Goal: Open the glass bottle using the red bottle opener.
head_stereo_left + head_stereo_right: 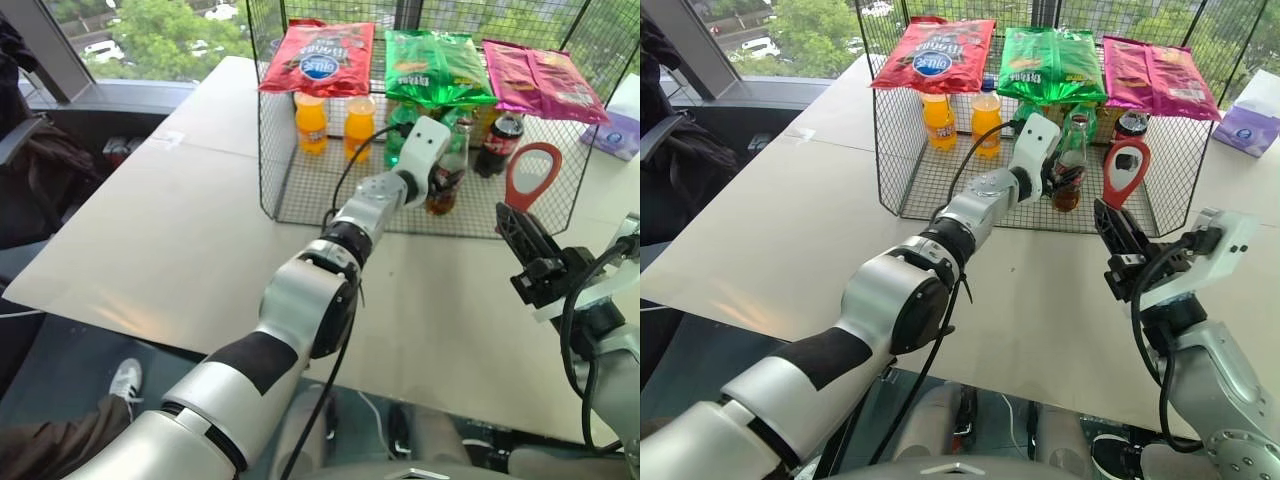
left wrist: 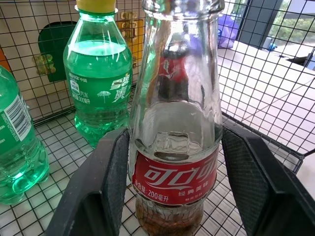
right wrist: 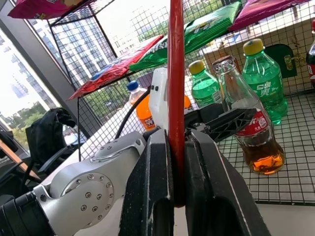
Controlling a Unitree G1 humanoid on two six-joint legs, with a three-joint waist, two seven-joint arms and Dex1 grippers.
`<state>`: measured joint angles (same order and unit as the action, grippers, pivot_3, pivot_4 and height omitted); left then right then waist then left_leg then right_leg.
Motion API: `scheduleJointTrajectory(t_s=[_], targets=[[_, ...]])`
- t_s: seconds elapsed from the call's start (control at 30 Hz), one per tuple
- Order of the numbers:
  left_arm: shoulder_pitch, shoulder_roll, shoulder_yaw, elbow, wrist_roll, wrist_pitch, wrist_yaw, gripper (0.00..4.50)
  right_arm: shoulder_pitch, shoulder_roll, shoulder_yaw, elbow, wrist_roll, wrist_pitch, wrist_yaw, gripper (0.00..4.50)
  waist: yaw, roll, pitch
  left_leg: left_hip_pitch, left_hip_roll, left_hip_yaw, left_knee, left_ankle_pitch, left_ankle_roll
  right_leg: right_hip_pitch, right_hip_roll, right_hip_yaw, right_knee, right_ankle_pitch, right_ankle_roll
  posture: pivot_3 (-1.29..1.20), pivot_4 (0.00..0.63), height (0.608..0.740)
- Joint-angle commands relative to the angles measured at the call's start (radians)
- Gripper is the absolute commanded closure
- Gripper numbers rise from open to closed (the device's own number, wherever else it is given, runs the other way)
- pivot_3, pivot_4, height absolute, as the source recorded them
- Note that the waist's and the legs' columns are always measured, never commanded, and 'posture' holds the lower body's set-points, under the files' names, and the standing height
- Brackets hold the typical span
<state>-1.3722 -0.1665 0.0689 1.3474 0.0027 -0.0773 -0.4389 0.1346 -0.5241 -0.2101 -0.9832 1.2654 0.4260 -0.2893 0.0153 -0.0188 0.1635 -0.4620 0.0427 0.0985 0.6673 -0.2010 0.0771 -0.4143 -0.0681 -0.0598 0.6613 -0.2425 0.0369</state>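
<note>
Next, my left gripper sets the glass bottle down and lets go of it on the white table [image 1: 380,277] just in front of the mesh rack.
The glass bottle [image 2: 174,123] stands upright on the wire floor of the mesh rack [image 1: 300,190]; it is clear with a red label band and a little brown cola at the bottom. My left gripper [image 1: 1060,178] reaches level into the rack. Its two black pads [image 2: 118,162] sit against both sides of the bottle at label height. The red bottle opener [image 1: 520,200] stands upright in my right gripper [image 1: 508,215], which is shut on the narrow end with the oval loop on top. That gripper hovers over the table in front of the rack, to the right of the bottle.
Inside the rack stand green plastic bottles [image 2: 98,83], two orange drink bottles [image 1: 311,122] and a dark plastic cola bottle [image 1: 497,142]. Chip bags [image 1: 320,55] lie on the rack's top. A purple tissue pack [image 1: 615,135] sits at the far right of the white table [image 1: 150,230].
</note>
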Motion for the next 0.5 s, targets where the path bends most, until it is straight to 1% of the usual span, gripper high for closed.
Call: scheduleJointTrajectory(t_s=[0.03, 0.37, 0.43, 0.5], targets=[[-0.044, -0.060, 0.007, -0.018, 0.000, -0.041, -0.021, 2.25, -0.001, -0.008, -0.009, -0.047, -0.001, -0.027, 0.004, 4.50, 0.000, 0.000, 0.000, 0.000, 0.000, 0.000, 0.000, 0.000, 0.000, 0.000, 0.000, 0.000, 0.000, 0.000, 0.000, 0.00, 0.150, 0.740], [-0.043, -0.013, 0.031, -0.049, -0.033, -0.087, -0.166, 2.25, -0.014, -0.015, -0.014, -0.018, 0.003, -0.028, 0.024, 4.50, 0.000, 0.000, 0.000, 0.000, 0.000, 0.000, 0.000, 0.000, 0.000, 0.000, 0.000, 0.000, 0.000, 0.000, 0.000, 0.00, 0.150, 0.740], [-0.041, 0.000, 0.035, -0.059, -0.044, -0.088, -0.217, 2.25, -0.018, -0.015, -0.013, -0.012, 0.002, -0.027, 0.029, 4.50, 0.000, 0.000, 0.000, 0.000, 0.000, 0.000, 0.000, 0.000, 0.000, 0.000, 0.000, 0.000, 0.000, 0.000, 0.000, 0.00, 0.150, 0.740], [-0.028, 0.024, 0.037, -0.081, -0.061, -0.090, -0.311, 2.25, -0.021, -0.017, -0.013, -0.008, 0.002, -0.025, 0.033, 4.50, 0.000, 0.000, 0.000, 0.000, 0.000, 0.000, 0.000, 0.000, 0.000, 0.000, 0.000, 0.000, 0.000, 0.000, 0.000, 0.00, 0.150, 0.740]])
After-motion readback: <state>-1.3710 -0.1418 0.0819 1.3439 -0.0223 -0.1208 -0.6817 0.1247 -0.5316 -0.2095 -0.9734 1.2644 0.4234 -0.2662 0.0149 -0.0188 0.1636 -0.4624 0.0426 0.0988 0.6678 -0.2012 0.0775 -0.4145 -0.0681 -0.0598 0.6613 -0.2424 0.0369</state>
